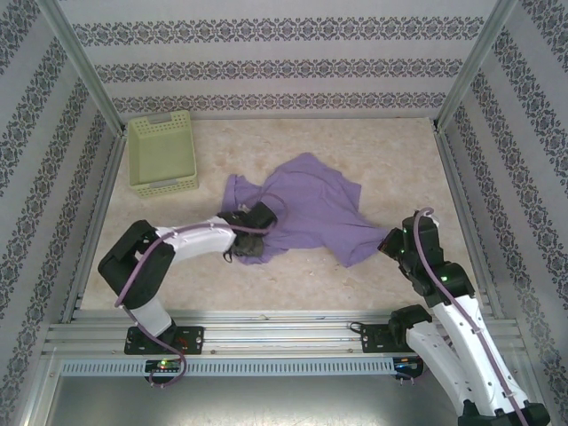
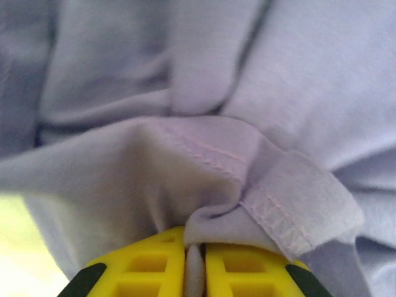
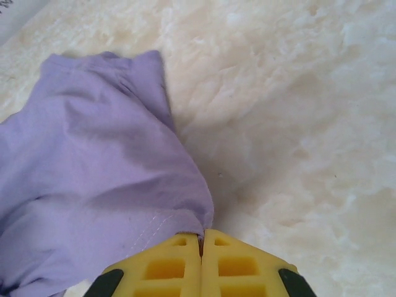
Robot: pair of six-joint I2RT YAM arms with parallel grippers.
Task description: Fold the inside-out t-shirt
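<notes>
Next, I release the bunched fold beside the t-shirt's curled hem from my left gripper and grab the stitched hem band (image 2: 286,216) before stretching the t-shirt.
The inside-out t-shirt (image 1: 312,209) lies crumpled in the middle of the table, lavender-purple, with no lettering showing. My left gripper (image 1: 251,238) sits at its near-left edge, its yellow fingers (image 2: 148,266) shut on a stitched fold of the t-shirt (image 2: 204,154), cloth pinched between them. My right gripper (image 1: 394,241) is at the shirt's near-right corner. There its yellow fingers (image 3: 238,266) are shut on a hemmed corner of the t-shirt (image 3: 93,179), which spreads away to the left over the pale tabletop.
A pale green basket (image 1: 161,153) stands at the back left. Patterned walls and metal posts enclose the table (image 1: 355,275) on three sides. A metal rail (image 1: 266,328) runs along the near edge by the arm bases.
</notes>
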